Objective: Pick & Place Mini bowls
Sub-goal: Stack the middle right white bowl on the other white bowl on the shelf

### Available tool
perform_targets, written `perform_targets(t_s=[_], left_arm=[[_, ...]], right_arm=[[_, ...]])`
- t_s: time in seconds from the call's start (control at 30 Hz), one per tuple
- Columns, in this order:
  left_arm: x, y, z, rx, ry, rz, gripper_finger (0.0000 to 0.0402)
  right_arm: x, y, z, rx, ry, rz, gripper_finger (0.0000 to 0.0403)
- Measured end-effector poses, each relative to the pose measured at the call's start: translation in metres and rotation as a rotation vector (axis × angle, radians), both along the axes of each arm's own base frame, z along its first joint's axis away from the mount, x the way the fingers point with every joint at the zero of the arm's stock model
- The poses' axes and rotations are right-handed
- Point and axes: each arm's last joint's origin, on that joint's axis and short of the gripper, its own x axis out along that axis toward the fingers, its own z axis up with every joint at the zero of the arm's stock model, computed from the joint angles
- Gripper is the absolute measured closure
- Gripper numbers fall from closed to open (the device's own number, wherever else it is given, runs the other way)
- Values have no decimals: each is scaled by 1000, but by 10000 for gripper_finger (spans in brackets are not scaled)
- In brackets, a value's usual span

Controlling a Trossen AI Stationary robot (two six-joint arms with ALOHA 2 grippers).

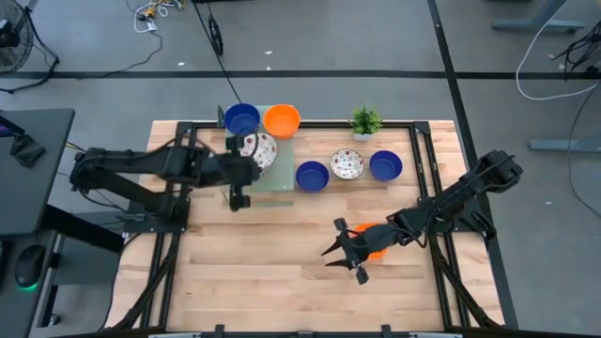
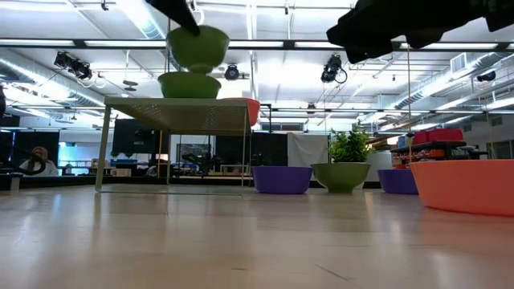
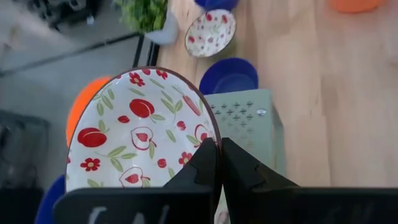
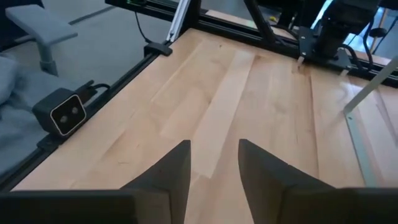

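Observation:
The patterned bowl hangs slanted and off-centre over the bowl below, so next my left gripper lowers it, opens, then pinches its rim (image 3: 213, 118) to settle it before leaving.
My left gripper (image 1: 248, 161) (image 3: 219, 146) is shut on a white bowl with red fruit and green leaves (image 3: 140, 134) (image 1: 261, 150), held over a pale green perforated stand (image 1: 274, 178) (image 2: 177, 114). In the low view another bowl (image 2: 189, 85) rests on the stand right under the held bowl (image 2: 198, 48). A blue bowl (image 1: 241, 119) and an orange bowl (image 1: 281, 119) sit on the far part of the stand. Two more blue bowls (image 1: 312, 175) (image 1: 385, 165) flank a patterned one (image 1: 346, 163). My right gripper (image 1: 343, 252) (image 4: 214, 163) is open over bare wood, with an orange bowl (image 1: 377, 240) under its wrist. My left gripper pinches the patterned bowl's rim (image 3: 210, 127) between its two fingers, one on the inner side and one on the outer. It comes slanting down from the table's left. The bowl hangs slanted, open side up. Whether it touches the bowl below, I cannot tell.
A small potted plant (image 1: 365, 120) stands at the far edge between the bowls. A black frame (image 1: 423, 155) runs around the wooden table top. Open wood lies across the near half (image 1: 263, 272). A small camera (image 4: 65, 113) sits on the table's rim beside my right gripper.

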Motion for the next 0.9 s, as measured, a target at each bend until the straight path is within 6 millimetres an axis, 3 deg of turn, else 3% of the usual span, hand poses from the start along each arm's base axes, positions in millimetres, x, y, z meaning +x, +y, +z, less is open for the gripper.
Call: perform_targets(t_s=[0.33, 0.63, 0.9], left_arm=[[-2, 21, -8, -106, 26, 121, 389], [4, 22, -38, -119, 84, 157, 382], [5, 22, -41, -143, 58, 170, 380]], right_arm=[[0, 0, -1, -1, 6, 4, 268], [0, 0, 0, -1, 5, 4, 268], [0, 0, 0, -2, 2, 5, 268]])
